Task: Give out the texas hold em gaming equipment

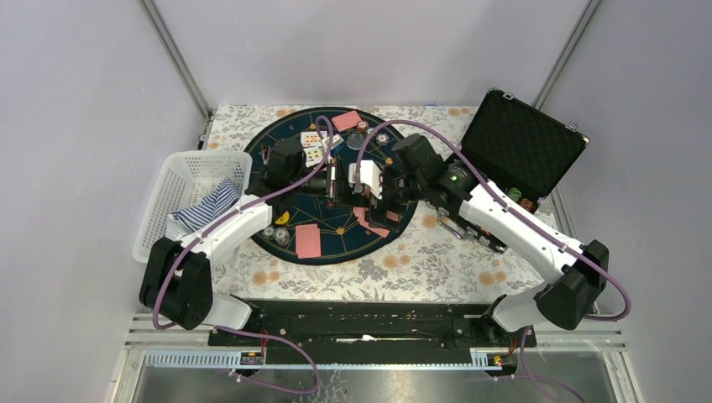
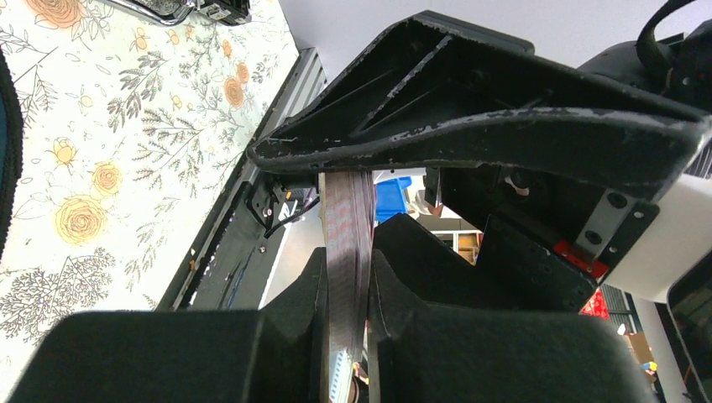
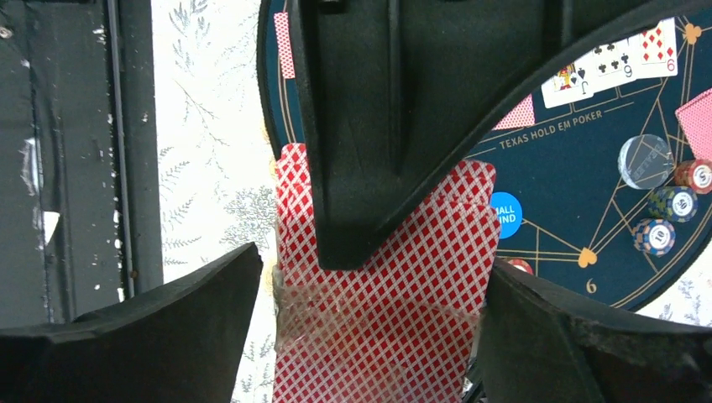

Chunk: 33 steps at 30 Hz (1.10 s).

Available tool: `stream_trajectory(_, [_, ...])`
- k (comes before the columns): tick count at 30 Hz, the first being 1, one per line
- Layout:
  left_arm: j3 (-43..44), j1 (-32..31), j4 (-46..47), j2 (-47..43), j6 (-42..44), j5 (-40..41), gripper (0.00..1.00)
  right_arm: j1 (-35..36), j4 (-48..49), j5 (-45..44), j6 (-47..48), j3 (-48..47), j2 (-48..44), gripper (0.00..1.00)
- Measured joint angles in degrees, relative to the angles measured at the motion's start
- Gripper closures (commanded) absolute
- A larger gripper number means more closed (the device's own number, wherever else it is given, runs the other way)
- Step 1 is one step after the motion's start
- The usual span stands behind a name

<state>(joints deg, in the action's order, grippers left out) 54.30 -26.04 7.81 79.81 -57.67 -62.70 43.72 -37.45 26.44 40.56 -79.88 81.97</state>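
Observation:
My left gripper is clamping the whole card stack, so my right gripper needs to hold the stack's edges while my left gripper backs off to pinch only the outer cards [image 2: 331, 231].
Over the round dark-blue mat [image 1: 336, 245] the two grippers meet around a stack of red-backed playing cards [image 3: 378, 327]. My left gripper [image 2: 346, 252] is shut on the stack, seen edge-on [image 2: 348, 210] between its fingers. My right gripper [image 3: 374, 267] stands open, its jaws wide on either side of the stack, with a gap on the left side. A left-gripper finger [image 3: 386, 126] lies across the card backs. On the mat are face-up cards [image 3: 609, 63], a blue button [image 3: 505, 215], striped chips [image 3: 672, 201], more red-backed cards [image 1: 308, 241] and a yellow button [image 1: 284, 217].
A black foam-lined case [image 1: 520, 143] stands open at the right, with chips at its lower edge. A white basket [image 1: 189, 180] holding a striped cloth [image 1: 206, 206] sits to the left of the mat. A floral cloth [image 1: 437, 269] covers the table.

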Motion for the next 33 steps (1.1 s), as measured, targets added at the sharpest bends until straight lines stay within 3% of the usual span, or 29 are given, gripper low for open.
stream_trajectory(11, [-0.07,0.13,2.16,0.63,-2.12,0.42,1.00,0.57,-1.38,-3.91,-0.13,-2.49,2.67,0.56])
stream_trajectory(14, [-0.35,0.13,2.67,0.63,-2.21,0.61,0.75,0.68,-1.38,-4.39,-0.11,-2.51,2.67,0.65])
stream_trajectory(18, [-0.35,0.15,1.73,0.52,-1.18,1.20,0.56,0.83,-1.46,-4.55,-0.04,-2.51,2.62,0.74])
stream_trajectory(22, [0.17,0.42,-2.19,-0.55,2.21,2.51,0.57,0.90,-1.60,-4.57,-0.07,-2.45,2.62,0.82])
stream_trajectory(33, [1.99,2.64,-8.70,-1.01,7.96,4.02,0.74,0.94,-1.86,-4.66,-0.33,-2.43,2.62,0.90])
